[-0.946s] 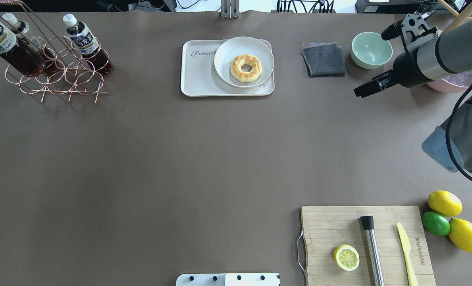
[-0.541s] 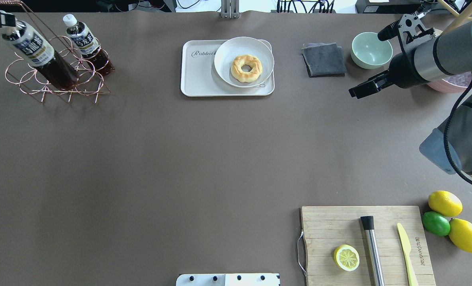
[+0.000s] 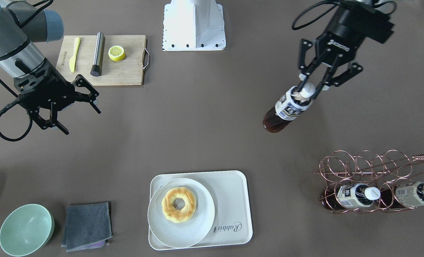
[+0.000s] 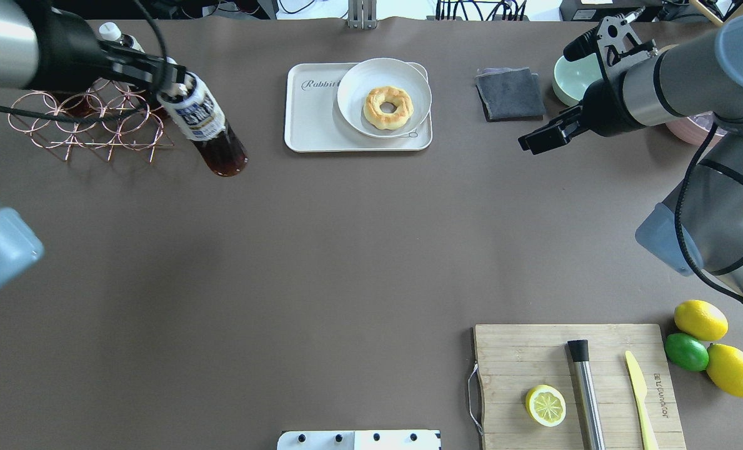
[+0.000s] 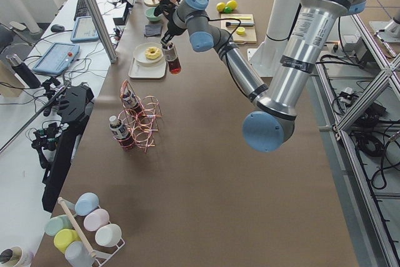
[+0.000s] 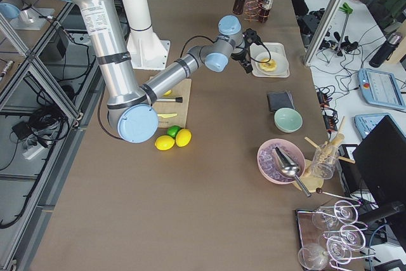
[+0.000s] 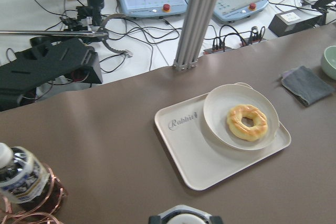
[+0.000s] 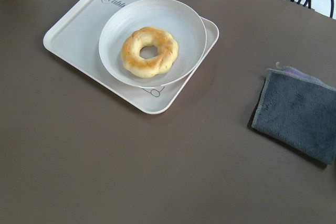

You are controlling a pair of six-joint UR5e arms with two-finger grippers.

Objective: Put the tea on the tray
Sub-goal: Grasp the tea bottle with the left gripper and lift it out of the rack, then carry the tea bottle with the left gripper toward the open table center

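Observation:
I should let go of the tea bottle upright on the bare table [image 3: 200, 117] between the tray and the white stand with my left gripper. The bottle is now tilted in the air.
My left gripper [image 4: 172, 82] is shut on the neck of a tea bottle [image 4: 207, 127] with dark liquid and a blue-white label. It holds the bottle tilted in the air, right of the copper rack and left of the tray; it also shows in the front view [image 3: 287, 108]. The cream tray [image 4: 314, 122] marked "Rabbit" lies at the table's far middle, and shows in the left wrist view [image 7: 194, 158] and the right wrist view [image 8: 73, 32]. Its left part is bare. My right gripper [image 3: 81, 121] is open and empty, hovering right of the tray.
A white plate [image 4: 355, 81] with a doughnut [image 4: 387, 107] fills the tray's right part. Two more tea bottles [image 3: 354, 196] lie in the copper rack [image 4: 90, 122]. A grey cloth [image 4: 510, 94], green bowl [image 4: 562, 78], cutting board [image 4: 502, 356] and lemons [image 4: 700, 319] sit on the right.
My left gripper has lifted one tea bottle out of the rack and carried it right, toward the tray. My right gripper has drifted a little left.

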